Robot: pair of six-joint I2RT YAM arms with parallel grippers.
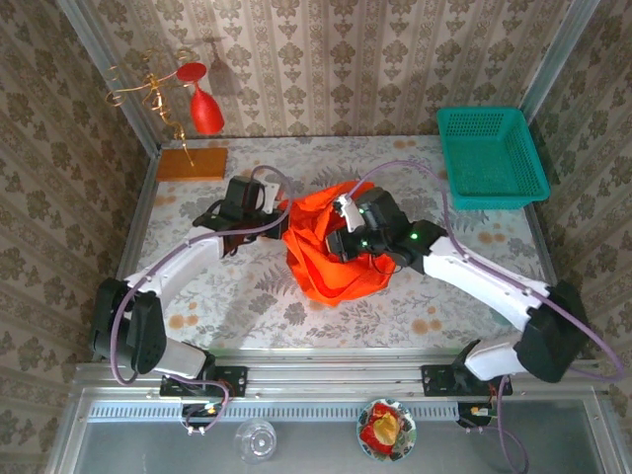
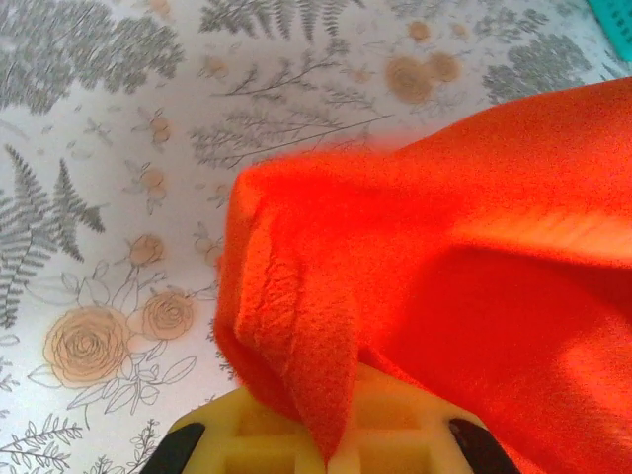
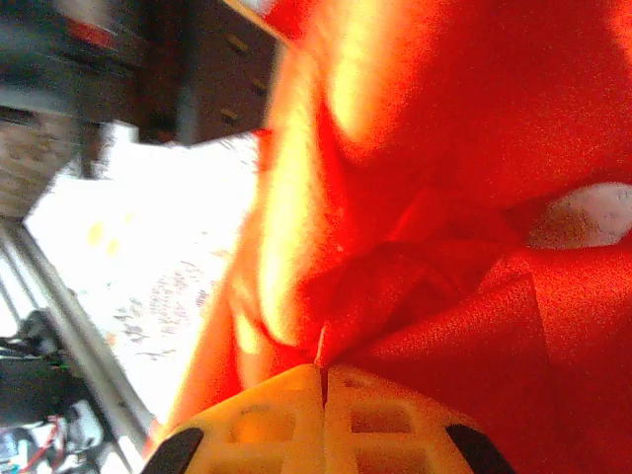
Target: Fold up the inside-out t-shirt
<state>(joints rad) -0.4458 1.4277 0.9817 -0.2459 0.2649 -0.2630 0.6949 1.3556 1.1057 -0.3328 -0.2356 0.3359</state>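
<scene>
The robot's right gripper needs to let go of the t-shirt on the floral tablecloth, at the heap's edge (image 1: 382,274) opposite the left gripper.
The inside-out t-shirt (image 1: 331,259) is a bunched orange-red heap in the middle of the table, lifted between both arms. My left gripper (image 1: 279,209) is shut on a folded hem of it at the heap's upper left; in the left wrist view a strip of t-shirt (image 2: 326,395) runs down between the yellow fingertips (image 2: 247,425). My right gripper (image 1: 348,240) is shut on a pinch of cloth near the heap's top middle; in the right wrist view the t-shirt (image 3: 464,296) gathers into the closed yellow fingertips (image 3: 385,415).
A teal basket (image 1: 491,156) stands at the back right corner. A flat orange-brown board (image 1: 192,163) lies at the back left, with a red wine glass (image 1: 205,111) hanging on a wire stand above it. The floral tablecloth (image 1: 237,296) shows around the heap.
</scene>
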